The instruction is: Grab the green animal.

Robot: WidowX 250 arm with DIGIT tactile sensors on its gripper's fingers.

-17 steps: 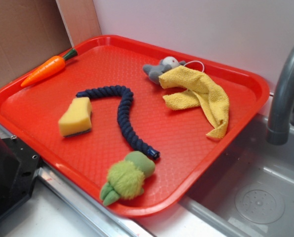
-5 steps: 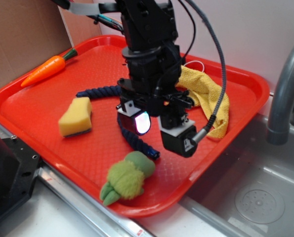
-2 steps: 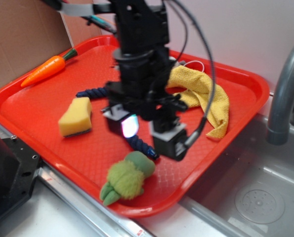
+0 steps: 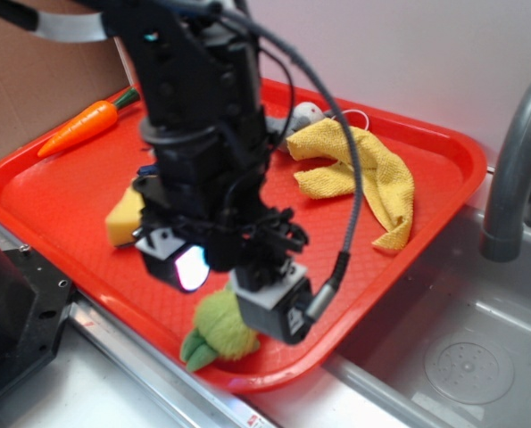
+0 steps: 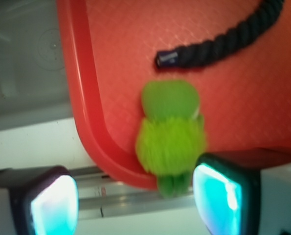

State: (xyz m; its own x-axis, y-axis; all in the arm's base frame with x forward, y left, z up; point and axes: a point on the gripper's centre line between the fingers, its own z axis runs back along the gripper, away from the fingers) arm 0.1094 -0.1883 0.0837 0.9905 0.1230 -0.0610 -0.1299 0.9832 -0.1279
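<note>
The green animal has a fuzzy lime body [image 4: 225, 329] [image 5: 170, 151] between its smoother olive ends. Next, I close my gripper on that body, between those two ends.
The green animal [image 4: 213, 332] lies near the front rim of the red tray [image 4: 443, 169], a fuzzy lime body with smoother olive ends. My gripper [image 4: 234, 285] hangs open just above it and hides its upper part in the exterior view. In the wrist view the green animal [image 5: 171, 138] lies below and ahead of my gripper [image 5: 135, 205], nearer the right finger, with its olive end over the tray's rim [image 5: 86, 122]. Both lit pads [image 5: 52, 208] stand wide apart and hold nothing.
On the tray lie a yellow sponge [image 4: 122, 220], a dark blue rope [image 5: 218, 46], a yellow cloth [image 4: 363, 174] over a grey plush [image 4: 302, 114], and a toy carrot [image 4: 82, 127] at the far left rim. A sink basin [image 4: 466, 357] and faucet [image 4: 510, 169] are at right.
The arm has come forward and down across the tray, from above the rope to right over the green animal. The jaws stayed open. The toys have not moved.
</note>
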